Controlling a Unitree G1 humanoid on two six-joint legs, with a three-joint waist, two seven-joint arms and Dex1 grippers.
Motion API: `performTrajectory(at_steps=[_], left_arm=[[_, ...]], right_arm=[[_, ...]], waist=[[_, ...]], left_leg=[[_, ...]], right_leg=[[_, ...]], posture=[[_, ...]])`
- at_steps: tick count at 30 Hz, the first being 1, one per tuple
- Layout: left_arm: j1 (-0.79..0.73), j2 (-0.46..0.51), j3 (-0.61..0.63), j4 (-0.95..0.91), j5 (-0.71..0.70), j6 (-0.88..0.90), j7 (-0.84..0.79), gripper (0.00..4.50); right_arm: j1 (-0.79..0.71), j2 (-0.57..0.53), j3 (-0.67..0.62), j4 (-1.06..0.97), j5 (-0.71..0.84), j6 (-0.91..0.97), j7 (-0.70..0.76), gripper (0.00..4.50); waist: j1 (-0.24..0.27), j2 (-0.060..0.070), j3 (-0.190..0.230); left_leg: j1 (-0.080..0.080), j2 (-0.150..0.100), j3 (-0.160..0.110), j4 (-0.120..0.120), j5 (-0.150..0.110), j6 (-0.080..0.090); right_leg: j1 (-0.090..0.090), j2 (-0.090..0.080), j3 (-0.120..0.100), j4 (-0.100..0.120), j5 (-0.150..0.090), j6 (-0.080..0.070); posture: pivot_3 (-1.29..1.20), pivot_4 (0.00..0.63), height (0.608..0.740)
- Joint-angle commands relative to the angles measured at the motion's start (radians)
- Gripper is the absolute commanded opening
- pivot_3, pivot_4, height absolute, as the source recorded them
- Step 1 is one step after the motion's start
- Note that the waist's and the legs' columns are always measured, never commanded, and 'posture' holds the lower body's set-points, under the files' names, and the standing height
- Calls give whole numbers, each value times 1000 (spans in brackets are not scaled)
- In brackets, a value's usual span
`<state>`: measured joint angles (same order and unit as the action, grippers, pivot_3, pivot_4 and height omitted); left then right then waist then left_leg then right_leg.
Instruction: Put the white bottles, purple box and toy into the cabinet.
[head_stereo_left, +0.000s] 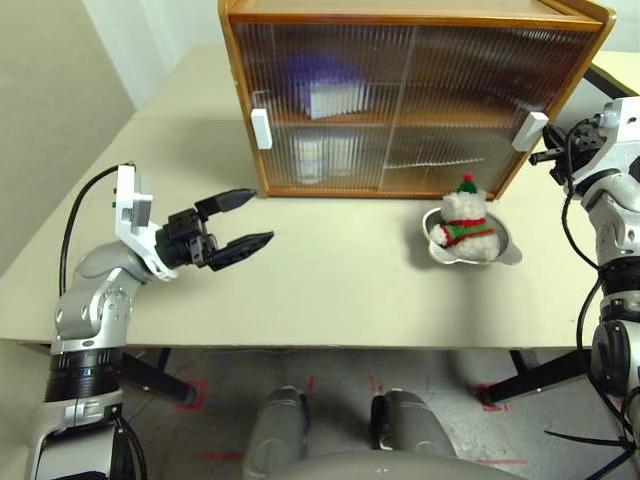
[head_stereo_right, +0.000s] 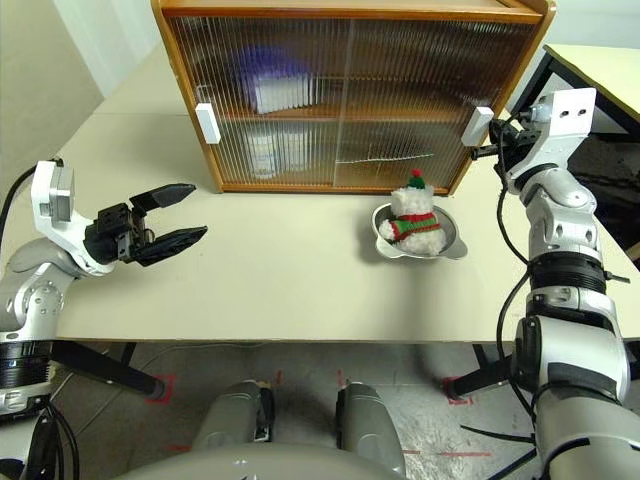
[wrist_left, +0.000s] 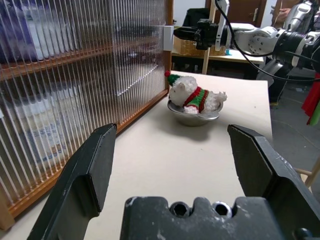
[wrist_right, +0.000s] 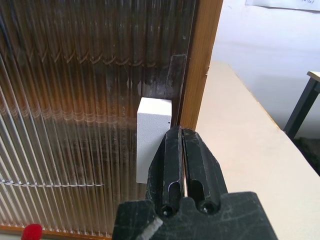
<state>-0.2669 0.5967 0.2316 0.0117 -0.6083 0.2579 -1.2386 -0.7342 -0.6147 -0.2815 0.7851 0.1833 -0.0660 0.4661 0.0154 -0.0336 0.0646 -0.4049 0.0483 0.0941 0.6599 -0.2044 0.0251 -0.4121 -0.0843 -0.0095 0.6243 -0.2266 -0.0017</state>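
Observation:
Next, I push the sliding door's white handle toward the seam between the ribbed doors (head_stereo_left: 407, 130) with my closed right gripper.
The wooden cabinet (head_stereo_left: 400, 18) stands at the back of the table with both ribbed sliding doors closed. Behind the left door the purple box (head_stereo_left: 322, 85) blurs through on the upper shelf and the white bottles (head_stereo_left: 325, 157) below it. On the table in front of the right door, the toy (head_stereo_left: 466, 222) sits in a shallow metal dish (head_stereo_left: 510, 255). My left gripper (head_stereo_left: 263, 217) hovers open and empty over the table's left side. My right gripper (wrist_right: 181, 131) is shut, its tips right beside the right door's white handle (wrist_right: 154, 135).
The left door has its own white handle (head_stereo_left: 261, 128) at the cabinet's left edge. Bare tabletop (head_stereo_left: 330, 280) stretches between my left gripper and the dish. A second table with clutter stands beyond the cabinet's right side.

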Motion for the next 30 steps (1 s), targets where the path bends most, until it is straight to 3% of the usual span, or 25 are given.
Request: performTrajectory(at_steps=[1, 13, 16, 30], left_arm=[[4, 10, 6, -13, -10, -11, 4, 4500], [-7, 5, 0, 3, -8, -16, 8, 4500], [-4, 5, -2, 4, -8, -15, 10, 4500], [29, 14, 11, -13, -13, -11, 33, 4500]], right_arm=[[-21, 17, 23, 19, -4, -20, 31, 80], [-25, 102, 59, -82, 43, 41, 155, 80], [-31, 144, 95, -106, 66, 75, 247, 80], [-89, 304, 171, -178, 111, 148, 369, 80]], waist=[[-1, 0, 0], [1, 1, 0], [-1, 1, 1], [-1, 3, 2]], left_leg=[[0, 0, 0, 0, 0, 0], [0, 1, 0, -1, 0, 0], [0, 1, 0, -2, 0, 0], [0, 1, 1, -11, 0, 0]], right_leg=[[0, 0, 0, 0, 0, 0], [-1, 0, 0, 0, 0, 0], [-2, 0, 0, 0, 0, -1], [-8, 0, 1, 1, 0, 2]], posture=[[181, 0, 740], [163, 7, 740], [159, 11, 740], [178, 26, 740]])
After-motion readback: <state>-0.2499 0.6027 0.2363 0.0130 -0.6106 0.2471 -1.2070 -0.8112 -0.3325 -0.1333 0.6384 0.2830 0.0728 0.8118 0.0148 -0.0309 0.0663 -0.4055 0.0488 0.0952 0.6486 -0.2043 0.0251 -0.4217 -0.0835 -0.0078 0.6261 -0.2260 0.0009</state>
